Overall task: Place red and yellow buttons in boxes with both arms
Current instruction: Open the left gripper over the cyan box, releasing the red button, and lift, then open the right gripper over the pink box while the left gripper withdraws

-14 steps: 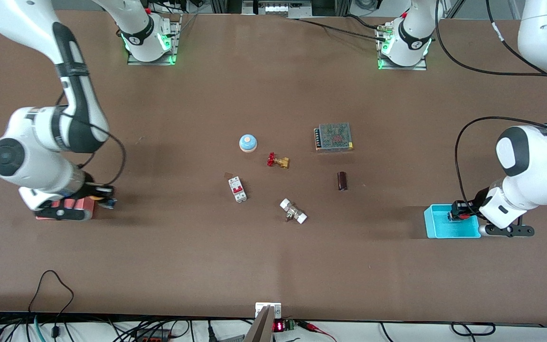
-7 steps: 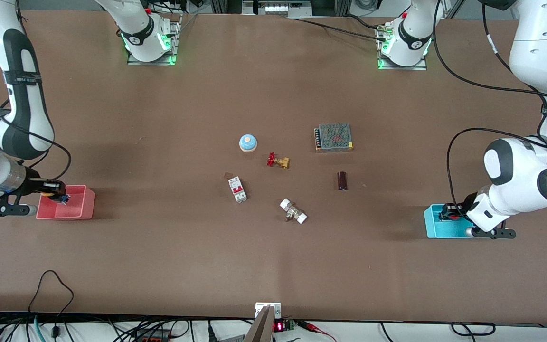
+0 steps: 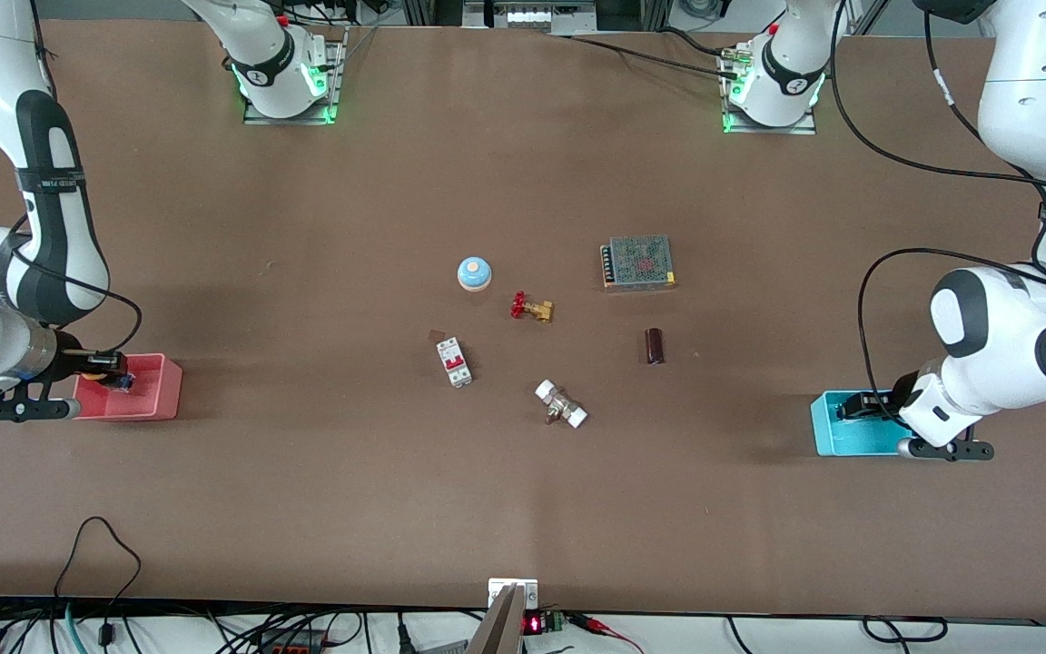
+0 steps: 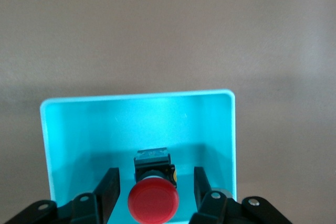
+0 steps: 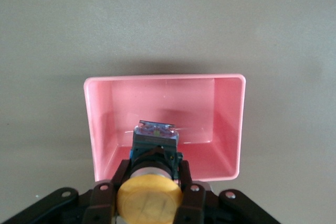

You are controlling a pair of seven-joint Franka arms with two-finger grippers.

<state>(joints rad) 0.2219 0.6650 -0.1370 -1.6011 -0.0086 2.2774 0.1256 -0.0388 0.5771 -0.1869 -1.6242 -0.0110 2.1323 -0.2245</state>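
Note:
I will use my right gripper to set the yellow button free close to the middle of the pink box's bottom [image 3: 122, 391] [image 5: 163, 127].
The red button [image 4: 153, 200] lies in the cyan box [image 4: 136, 119], which sits at the left arm's end of the table [image 3: 836, 436]. My left gripper [image 4: 155, 182] is open, with a finger [image 4: 109, 184] on each side of the button and a gap to it. In the front view the left gripper [image 3: 859, 406] is low in the cyan box and hides the button. My right gripper [image 5: 152, 174] is shut on the yellow button [image 5: 149, 198] and holds it over the pink box [image 5: 199, 108]. The pink box [image 3: 137, 400] sits at the right arm's end, with the right gripper [image 3: 110, 374] over it.
In the table's middle lie a blue dome [image 3: 474, 273], a red-handled brass valve [image 3: 532, 308], a meshed power supply [image 3: 638, 262], a white circuit breaker [image 3: 454, 361], a dark cylinder [image 3: 655, 346] and a white-ended fitting [image 3: 561, 404].
The right arm swung out toward its end of the table, uncovering the pink box, the yellow button still held. The left gripper shifted over the cyan box and the red button no longer shows in the front view.

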